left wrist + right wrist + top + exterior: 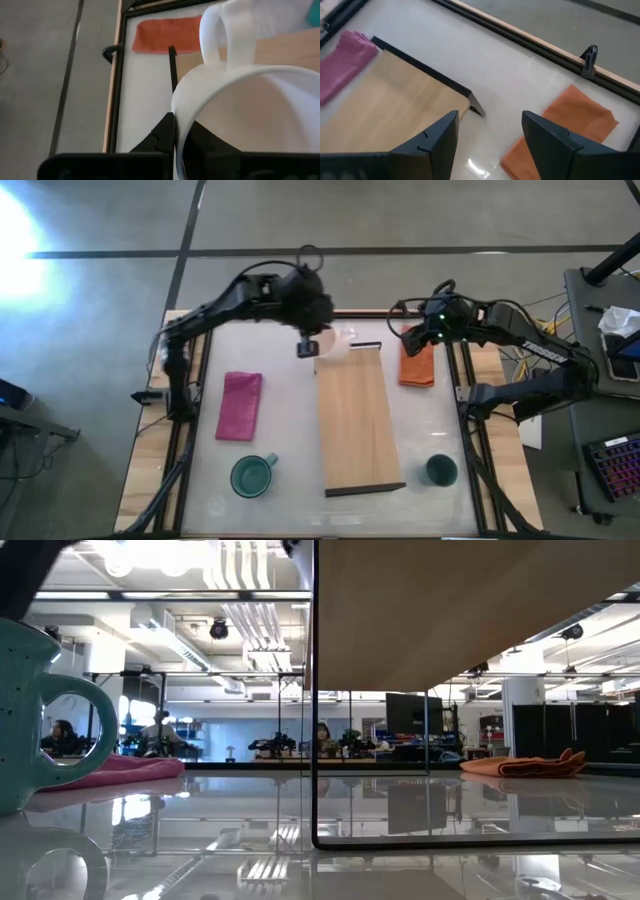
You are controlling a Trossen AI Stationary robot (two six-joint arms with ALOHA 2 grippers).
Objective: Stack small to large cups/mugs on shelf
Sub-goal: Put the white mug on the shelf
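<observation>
My left gripper needs to let go of the small white mug on the far end of the light-wood shelf (345, 375), close to the shelf's black rail. The mug is now over a far shelf corner.
The small white mug (337, 340) is in my left gripper (310, 346), over the far left corner of the light-wood shelf (355, 420). The mug fills the left wrist view (250, 100). The teal-green mug (252, 476) stands on the table near the front, left of the shelf, and also shows in the low view (30, 710). The small dark green cup (441, 470) stands right of the shelf's near end. My right gripper (412, 336) is open and empty at the far right, by the orange cloth (418, 365). My left gripper holds the white mug by its rim (179, 111), a short way round from the handle (225, 35). One finger (162, 136) is outside the wall and the other finger (207, 140) is inside the mug. The mug's base does not yet rest on the shelf.
A magenta cloth (240, 405) lies left of the shelf. The orange cloth (565, 125) lies right of the shelf's far end, under my right gripper (490, 135). The shelf board stands raised on thin black rails (315, 740). Black frame bars run along the table's edges.
</observation>
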